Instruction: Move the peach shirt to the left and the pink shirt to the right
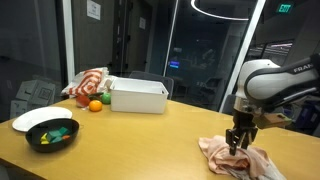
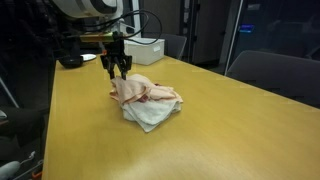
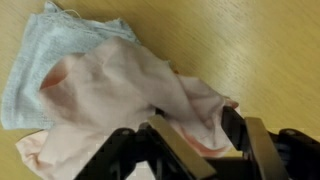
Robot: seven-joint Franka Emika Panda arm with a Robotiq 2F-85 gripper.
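My open gripper straddles the peach shirt's outer edge, so I next need to close my fingers on the cloth (image 3: 170, 94) between them and lift the peach shirt clear of the heap.
A peach shirt (image 3: 120, 85) lies crumpled on top of a pale grey-blue cloth (image 3: 40, 60) on the wooden table. In both exterior views the pile shows as one heap, peach on top (image 2: 150, 92) and pale cloth beneath (image 2: 150, 116); it also shows in an exterior view (image 1: 235, 158). My gripper (image 3: 205, 135) is lowered onto the heap's edge, its fingers apart, with a fold of the peach shirt between them. It shows in both exterior views (image 1: 237, 146) (image 2: 117, 75). I can pick out a separate pink shirt, darker and mostly hidden under the peach one.
A white bin (image 1: 138, 96) stands at the back of the table, also seen in an exterior view (image 2: 150, 48). Beside it lie an orange (image 1: 95, 105) and a red-and-white bundle (image 1: 88, 83). A black bowl (image 1: 52, 134) and a white plate (image 1: 35, 118) sit near the far end.
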